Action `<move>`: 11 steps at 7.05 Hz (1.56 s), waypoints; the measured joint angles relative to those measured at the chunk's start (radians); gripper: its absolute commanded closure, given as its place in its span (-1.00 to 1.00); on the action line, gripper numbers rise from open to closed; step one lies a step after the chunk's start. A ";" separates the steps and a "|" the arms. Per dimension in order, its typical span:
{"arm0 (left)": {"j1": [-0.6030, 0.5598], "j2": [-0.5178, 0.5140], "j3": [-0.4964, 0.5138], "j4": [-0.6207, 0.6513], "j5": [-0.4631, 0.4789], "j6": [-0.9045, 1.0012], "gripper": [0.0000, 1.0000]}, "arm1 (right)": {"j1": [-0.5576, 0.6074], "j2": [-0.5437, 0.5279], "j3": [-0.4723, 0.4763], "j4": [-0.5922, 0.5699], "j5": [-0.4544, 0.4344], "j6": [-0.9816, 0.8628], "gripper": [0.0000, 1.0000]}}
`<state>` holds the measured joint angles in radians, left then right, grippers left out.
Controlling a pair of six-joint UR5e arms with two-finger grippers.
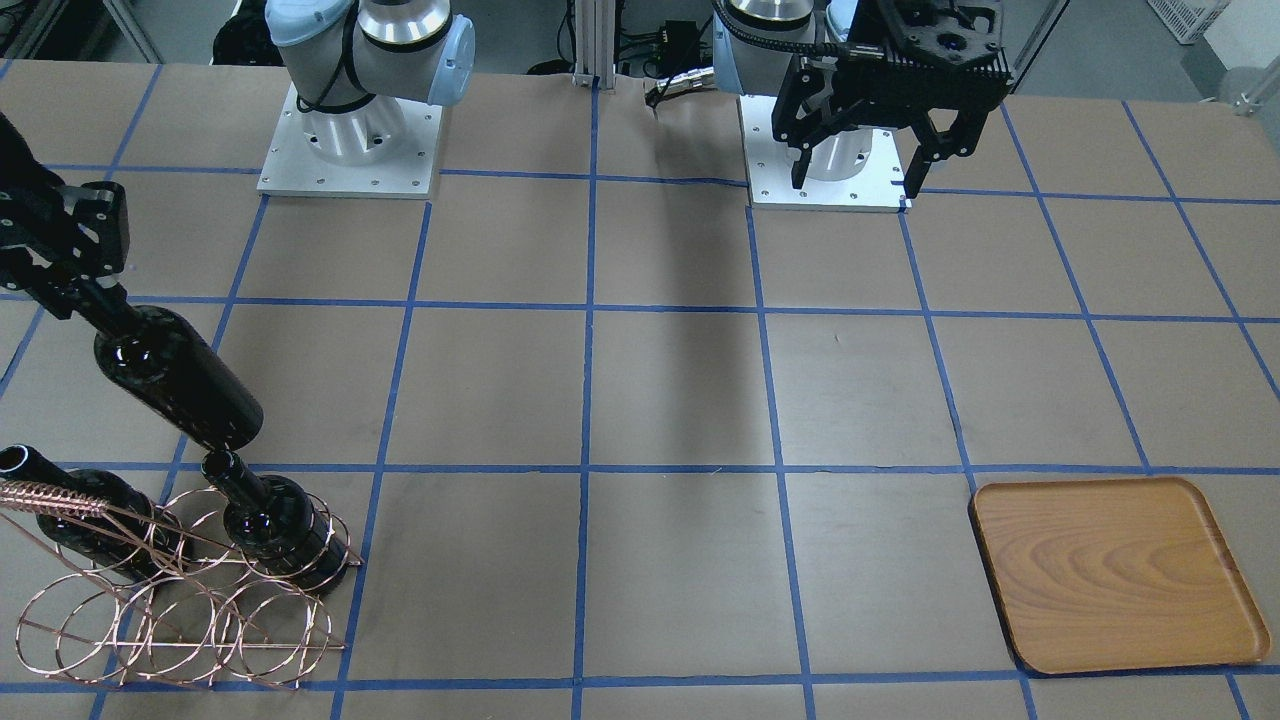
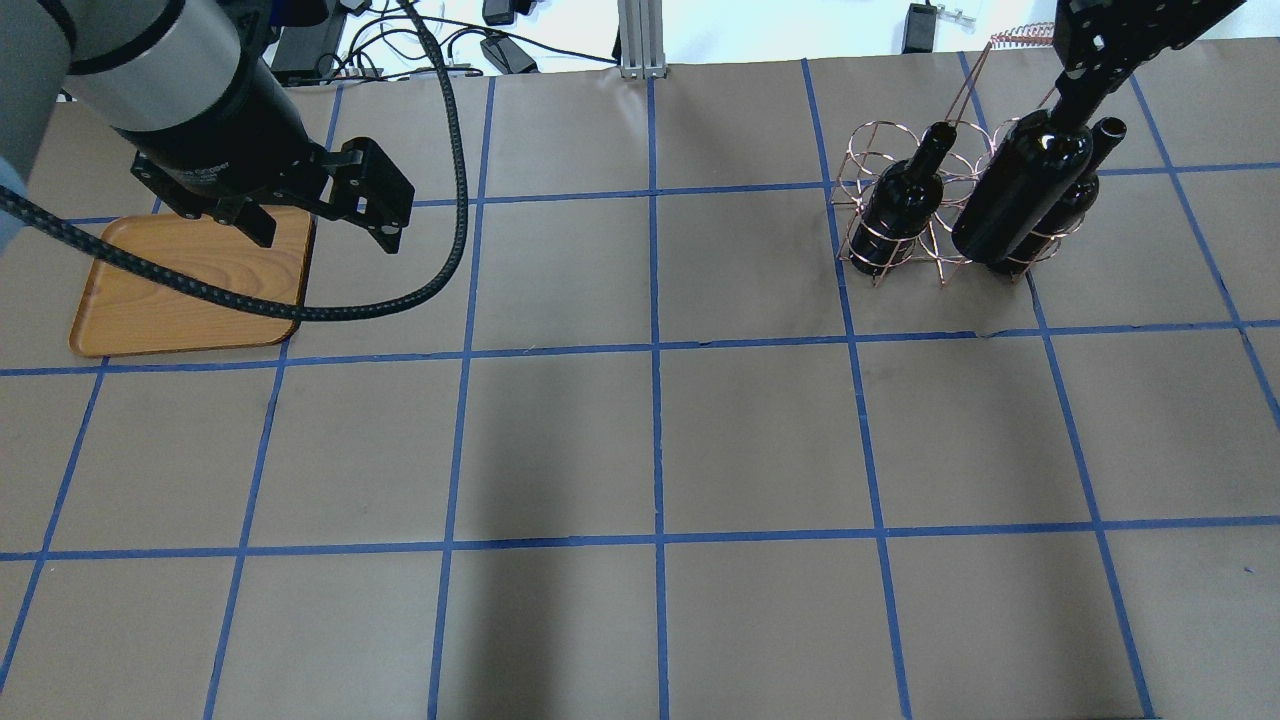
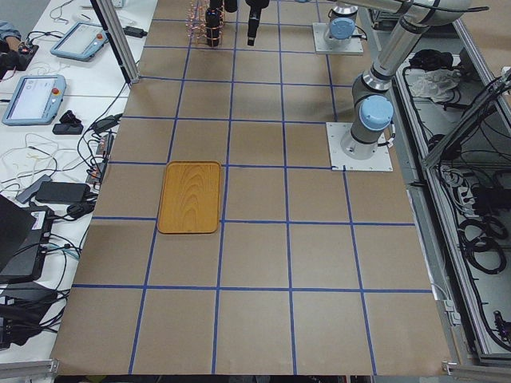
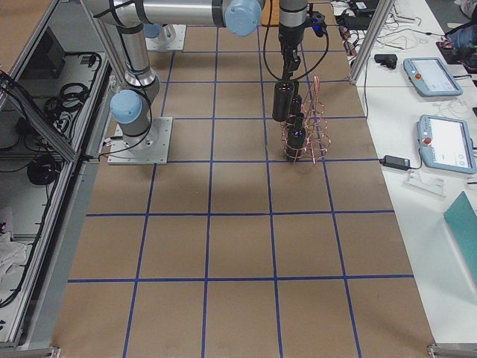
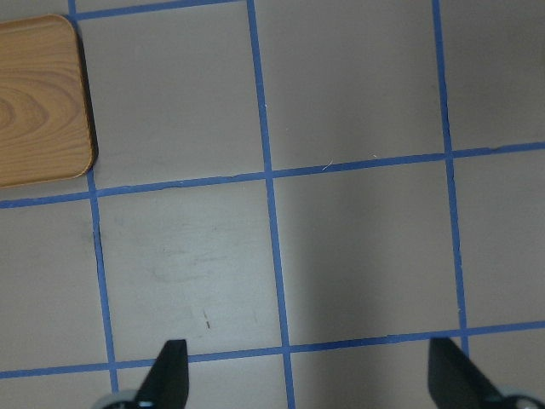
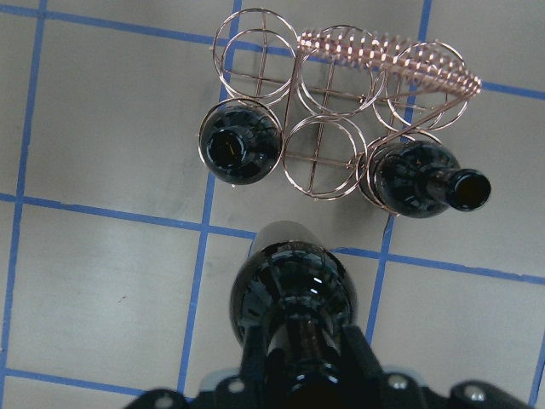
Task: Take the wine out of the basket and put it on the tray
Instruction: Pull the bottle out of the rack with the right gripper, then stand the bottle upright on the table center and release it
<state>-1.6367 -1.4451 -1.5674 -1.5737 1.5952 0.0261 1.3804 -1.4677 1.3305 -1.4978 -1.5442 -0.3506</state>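
My right gripper needs to put the wine bottle down on the open table [image 1: 686,397] between the basket and the tray.
My right gripper [image 1: 80,290] is shut on the neck of a near-black wine bottle [image 1: 175,375] and holds it tilted in the air, just above and beside the copper wire basket [image 1: 180,620]. In the overhead view the held bottle [image 2: 1020,185] hangs in front of the basket [image 2: 860,140]. Two more bottles [image 6: 241,149] [image 6: 421,179] stand in the basket's loops. The wooden tray [image 2: 190,290] lies empty at the far left. My left gripper [image 2: 328,232] is open and empty, hovering high above the table, well away from the tray.
The table is brown paper with a blue tape grid. The arm bases [image 1: 350,140] [image 1: 830,165] are bolted at the robot's side. The basket's twisted handle [image 6: 383,60] rises over its far row. Open table lies between basket and tray.
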 measured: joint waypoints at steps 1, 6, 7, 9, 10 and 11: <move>0.002 0.002 0.001 -0.003 0.000 0.001 -1.00 | 0.053 -0.003 0.003 0.015 0.000 0.082 1.00; 0.096 0.033 0.006 -0.037 -0.012 0.024 -1.00 | 0.363 0.022 0.057 -0.115 0.012 0.551 1.00; 0.122 0.044 0.007 -0.051 -0.010 0.039 -1.00 | 0.418 0.028 0.078 -0.155 0.013 0.630 1.00; 0.188 0.068 0.007 -0.089 -0.004 0.075 -1.00 | 0.530 0.056 0.125 -0.254 0.007 0.783 1.00; 0.210 0.077 0.004 -0.101 -0.005 0.099 -1.00 | 0.588 0.075 0.150 -0.311 0.004 0.862 1.00; 0.219 0.080 0.002 -0.105 -0.008 0.110 -1.00 | 0.643 0.098 0.169 -0.361 0.002 0.937 1.00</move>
<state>-1.4179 -1.3654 -1.5651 -1.6792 1.5873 0.1357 2.0234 -1.3695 1.4996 -1.8584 -1.5421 0.5866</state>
